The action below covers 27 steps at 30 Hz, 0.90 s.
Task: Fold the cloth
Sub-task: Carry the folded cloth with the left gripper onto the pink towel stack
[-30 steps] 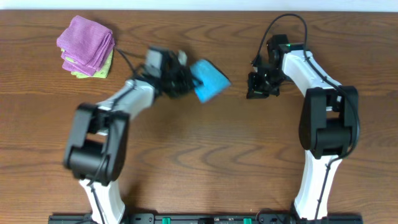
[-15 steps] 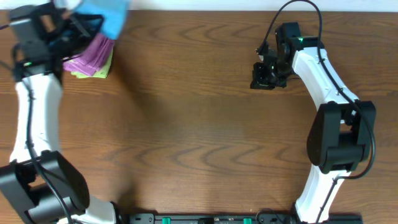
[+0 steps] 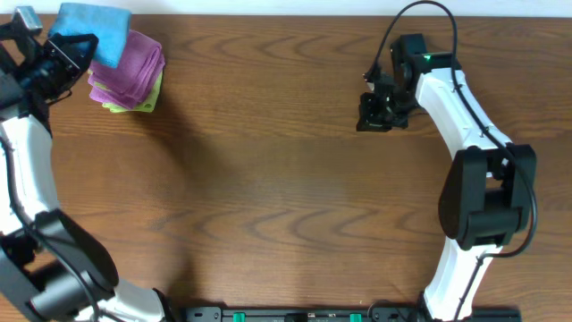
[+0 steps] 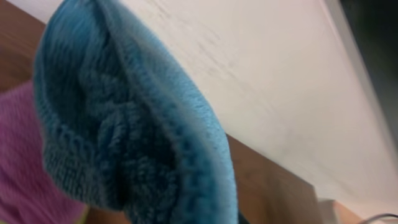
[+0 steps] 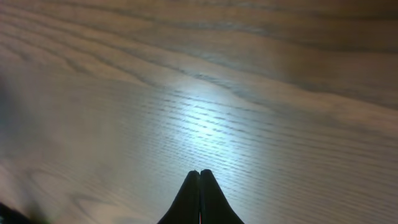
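Observation:
I need to release the blue cloth from my left gripper atop the purple cloths in the stack (image 3: 121, 55).
A folded blue cloth (image 3: 92, 31) hangs in my left gripper (image 3: 64, 52) at the far left back corner, just over the stack of folded cloths (image 3: 130, 72). In the left wrist view the blue cloth (image 4: 130, 130) fills much of the left and middle of the frame and hides the fingers; the purple cloth (image 4: 18, 168) shows below it. My right gripper (image 3: 374, 118) is shut and empty above bare table at the back right; its closed fingertips (image 5: 199, 176) show in the right wrist view.
The stack has purple cloths on top and a yellow-green one (image 3: 134, 103) at the bottom. The white wall edge (image 4: 280, 81) runs along the table's back edge close to the left gripper.
My left arm swung the blue cloth from the table's middle to the far left back corner, and now holds it higher over the stack. The right arm barely moved.

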Motion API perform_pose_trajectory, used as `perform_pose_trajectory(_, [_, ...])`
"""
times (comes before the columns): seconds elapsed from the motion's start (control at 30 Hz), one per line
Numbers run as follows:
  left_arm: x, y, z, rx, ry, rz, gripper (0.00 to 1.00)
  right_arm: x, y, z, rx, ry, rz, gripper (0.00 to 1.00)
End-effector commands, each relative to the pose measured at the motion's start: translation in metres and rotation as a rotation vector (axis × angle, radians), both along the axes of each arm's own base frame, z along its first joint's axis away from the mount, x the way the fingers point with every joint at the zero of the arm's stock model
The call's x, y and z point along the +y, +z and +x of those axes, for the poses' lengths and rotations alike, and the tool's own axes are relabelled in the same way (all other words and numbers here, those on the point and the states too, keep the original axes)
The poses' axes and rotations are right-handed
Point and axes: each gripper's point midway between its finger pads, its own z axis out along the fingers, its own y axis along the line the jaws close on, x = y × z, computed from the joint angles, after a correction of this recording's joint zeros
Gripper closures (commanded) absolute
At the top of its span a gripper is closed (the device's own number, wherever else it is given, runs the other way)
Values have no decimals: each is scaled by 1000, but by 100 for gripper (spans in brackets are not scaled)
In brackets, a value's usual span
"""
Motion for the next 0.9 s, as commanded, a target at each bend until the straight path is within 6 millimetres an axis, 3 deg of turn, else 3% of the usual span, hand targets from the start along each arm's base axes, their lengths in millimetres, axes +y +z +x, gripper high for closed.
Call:
perform_pose_trajectory(0.0, [8,-34,16,14,-5,42,95,10,5,-3,-14,44,3,99])
perform_pose_trajectory(0.17, [17,-40,42,-42,-7,7,94,14,3,-12,11,65,-32,99])
perform_pose_trajectory(0.37, [26,-45,59,-44,-9,7,95,23,3,-17,17,89,-34,99])
perform_pose_trajectory(0.5, [24,-54,63,-28,-20,-42,94,28,3,-18,16,102,-35,98])
perform_pose_trajectory(0.67, [5,-53,60,-30,-103,-92,95,30,2,-17,8,105,-36,98])
perform_pose_trajectory(0.87, [3,-69,57,27,-96,-120,94,29,2,-19,16,106,-38,99])
